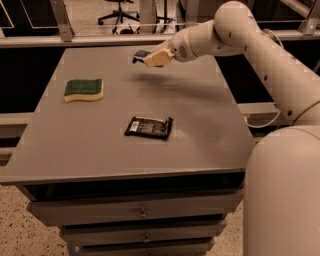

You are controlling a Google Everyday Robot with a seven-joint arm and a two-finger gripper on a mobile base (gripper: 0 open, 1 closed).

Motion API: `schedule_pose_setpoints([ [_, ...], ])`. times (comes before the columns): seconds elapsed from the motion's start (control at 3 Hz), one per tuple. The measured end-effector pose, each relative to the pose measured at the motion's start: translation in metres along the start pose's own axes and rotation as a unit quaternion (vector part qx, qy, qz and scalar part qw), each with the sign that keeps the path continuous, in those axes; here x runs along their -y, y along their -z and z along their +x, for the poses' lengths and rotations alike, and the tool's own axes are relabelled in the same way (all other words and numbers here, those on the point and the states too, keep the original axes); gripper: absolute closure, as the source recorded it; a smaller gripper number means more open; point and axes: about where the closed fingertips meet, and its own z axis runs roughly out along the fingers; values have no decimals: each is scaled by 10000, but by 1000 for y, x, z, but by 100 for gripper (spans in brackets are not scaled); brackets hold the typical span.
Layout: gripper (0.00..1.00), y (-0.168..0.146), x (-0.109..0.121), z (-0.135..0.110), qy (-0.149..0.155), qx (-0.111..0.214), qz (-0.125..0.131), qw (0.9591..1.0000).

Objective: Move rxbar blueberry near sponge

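The robot's gripper will release the rxbar blueberry on the grey table (113,95), against the end of the sponge that faces the middle of the table.
My gripper (148,57) is above the far middle of the grey table (90,150), shut on the rxbar blueberry (140,54), a small dark blue bar that sticks out left of the tan fingers (156,59) and is held clear of the surface. The sponge (83,89), dark green on top over pale yellow foam, lies flat at the table's left side, well to the left of and nearer than the gripper. The arm reaches in from the right.
A larger black wrapped bar (148,127) lies flat near the table's middle. Drawers (142,212) sit under the front edge. A railing (100,37) and office chair (120,12) stand behind the table. My white body (285,195) fills the lower right.
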Motion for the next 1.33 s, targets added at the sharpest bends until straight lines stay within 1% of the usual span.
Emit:
schedule_pose_setpoints([
  [0.33, 100, -15, -43, 3, 31, -160, -209, 9996],
  [0.67, 100, -35, -79, 13, 63, -311, -445, 9985],
  [1.0, 100, -45, -97, 15, 107, -343, -601, 9975],
  [1.33, 84, -55, -122, 15, 105, -441, -871, 9952],
])
